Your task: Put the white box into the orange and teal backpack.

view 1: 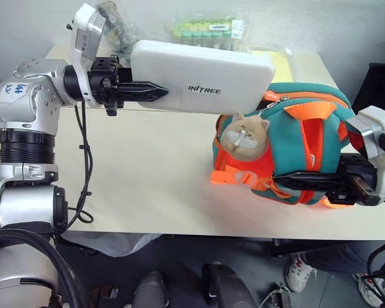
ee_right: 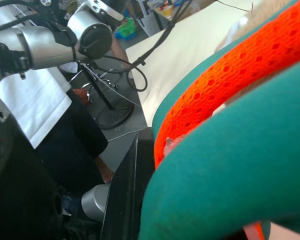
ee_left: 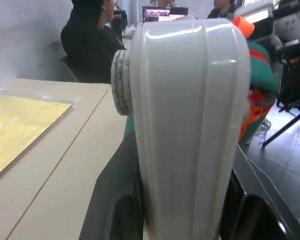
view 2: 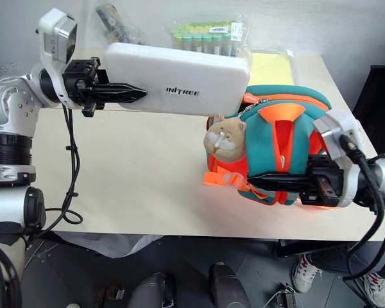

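Next, I set the white box inside the backpack's zippered compartment (view 1: 292, 125), past the tan plush animal, with my left gripper.
My left gripper (view 1: 155, 92) is shut on the left end of the white box (view 1: 205, 76), which it holds level above the table with the lettered face toward me. The box's right end reaches the top of the orange and teal backpack (view 1: 294, 138), at its zipper edge. The backpack stands tilted at the table's right, a tan plush animal (view 1: 242, 136) hanging on its front. Low on its front, my right gripper (view 1: 287, 181) is shut on the backpack's teal padded strap. In the left wrist view the box (ee_left: 187, 125) stands between the fingers, with the backpack (ee_left: 257, 95) behind it.
A clear bag of green-capped tubes (view 1: 208, 31) lies at the table's (view 1: 141, 173) far edge behind the box, next to a yellow sheet in plastic (view 1: 282, 61). A person's shoes (view 1: 301, 273) show below the table at the right.
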Robot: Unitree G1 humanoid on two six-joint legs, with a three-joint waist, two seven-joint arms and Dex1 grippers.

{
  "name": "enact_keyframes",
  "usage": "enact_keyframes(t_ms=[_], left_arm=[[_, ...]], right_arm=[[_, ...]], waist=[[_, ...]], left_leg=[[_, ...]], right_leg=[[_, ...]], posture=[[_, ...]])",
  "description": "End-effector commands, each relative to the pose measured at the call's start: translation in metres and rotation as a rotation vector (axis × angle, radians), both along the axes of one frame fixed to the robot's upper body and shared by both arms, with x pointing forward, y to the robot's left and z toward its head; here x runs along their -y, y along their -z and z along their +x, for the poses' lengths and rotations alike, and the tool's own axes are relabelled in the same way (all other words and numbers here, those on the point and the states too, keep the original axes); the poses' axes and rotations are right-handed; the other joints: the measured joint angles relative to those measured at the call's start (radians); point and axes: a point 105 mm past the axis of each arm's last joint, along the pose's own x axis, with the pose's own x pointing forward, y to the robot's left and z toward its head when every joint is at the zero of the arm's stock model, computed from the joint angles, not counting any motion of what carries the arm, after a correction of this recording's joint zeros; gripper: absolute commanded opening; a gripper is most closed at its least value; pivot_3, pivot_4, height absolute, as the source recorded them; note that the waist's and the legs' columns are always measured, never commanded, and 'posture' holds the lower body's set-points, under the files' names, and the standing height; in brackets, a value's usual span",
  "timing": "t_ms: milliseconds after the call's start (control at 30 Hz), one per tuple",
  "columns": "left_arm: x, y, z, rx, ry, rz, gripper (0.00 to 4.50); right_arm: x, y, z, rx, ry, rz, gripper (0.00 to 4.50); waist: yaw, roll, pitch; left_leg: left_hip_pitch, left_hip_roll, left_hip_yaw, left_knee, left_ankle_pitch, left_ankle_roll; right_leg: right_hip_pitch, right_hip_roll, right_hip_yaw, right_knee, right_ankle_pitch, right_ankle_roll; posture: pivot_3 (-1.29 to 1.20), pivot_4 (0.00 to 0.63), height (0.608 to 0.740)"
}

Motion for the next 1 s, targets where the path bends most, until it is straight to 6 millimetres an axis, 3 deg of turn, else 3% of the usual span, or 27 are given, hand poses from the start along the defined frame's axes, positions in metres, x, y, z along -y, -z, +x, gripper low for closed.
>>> enact_keyframes(t_ms=[33, 233, 400, 633, 733, 1000], left_arm=[[0.003, 0.006, 0.002, 0.095, -0.010, 0.108, 1.30], [0.010, 0.012, 0.009, 0.173, -0.019, 0.166, 1.30], [0.031, 0.019, -0.005, 0.131, 0.103, 0.163, 1.30], [0.083, 0.042, -0.016, 0.100, 0.232, 0.174, 1.30], [0.123, 0.055, -0.020, 0.059, 0.279, 0.159, 1.30], [0.186, 0.089, -0.014, 0.070, 0.195, 0.208, 1.30]], right_arm=[[0.000, -0.029, -0.015, 0.084, -0.063, 0.046, 0.03], [-0.004, -0.045, -0.025, 0.105, -0.127, 0.066, 0.03], [-0.007, -0.042, -0.019, 0.118, -0.112, 0.048, 0.03], [-0.013, -0.016, 0.007, 0.170, 0.000, -0.050, 0.03], [-0.018, 0.000, 0.007, 0.192, -0.009, -0.098, 0.03], [-0.028, 0.005, 0.003, 0.207, -0.021, -0.073, 0.03]], waist=[[0.000, 0.000, 0.000], [0.000, 0.000, 0.000], [0.000, 0.000, 0.000], [0.008, 0.000, 0.000], [0.011, 0.000, 0.000], [0.021, 0.001, 0.000]], left_leg=[[0.000, 0.000, 0.000, 0.001, 0.000, 0.000], [-0.003, 0.001, -0.001, 0.004, -0.002, 0.004], [-0.004, 0.001, 0.000, 0.005, -0.003, 0.005], [-0.005, 0.000, 0.000, 0.009, -0.004, 0.006], [-0.005, 0.000, -0.001, 0.009, -0.004, 0.006], [-0.005, -0.001, -0.001, 0.009, -0.004, 0.006]], right_leg=[[0.000, 0.000, 0.000, 0.000, 0.000, 0.000], [-0.001, 0.000, 0.000, 0.000, 0.000, 0.001], [-0.001, 0.000, 0.000, 0.000, 0.001, 0.001], [-0.001, 0.000, 0.001, 0.001, 0.002, 0.003], [-0.001, 0.000, 0.001, 0.001, 0.002, 0.004], [-0.001, 0.000, 0.002, 0.002, 0.002, 0.004]], posture=[[0.00, 0.150, 0.740], [0.00, 0.150, 0.740], [0.00, 0.150, 0.740], [0.00, 0.150, 0.740], [0.00, 0.150, 0.740], [0.00, 0.150, 0.740]])
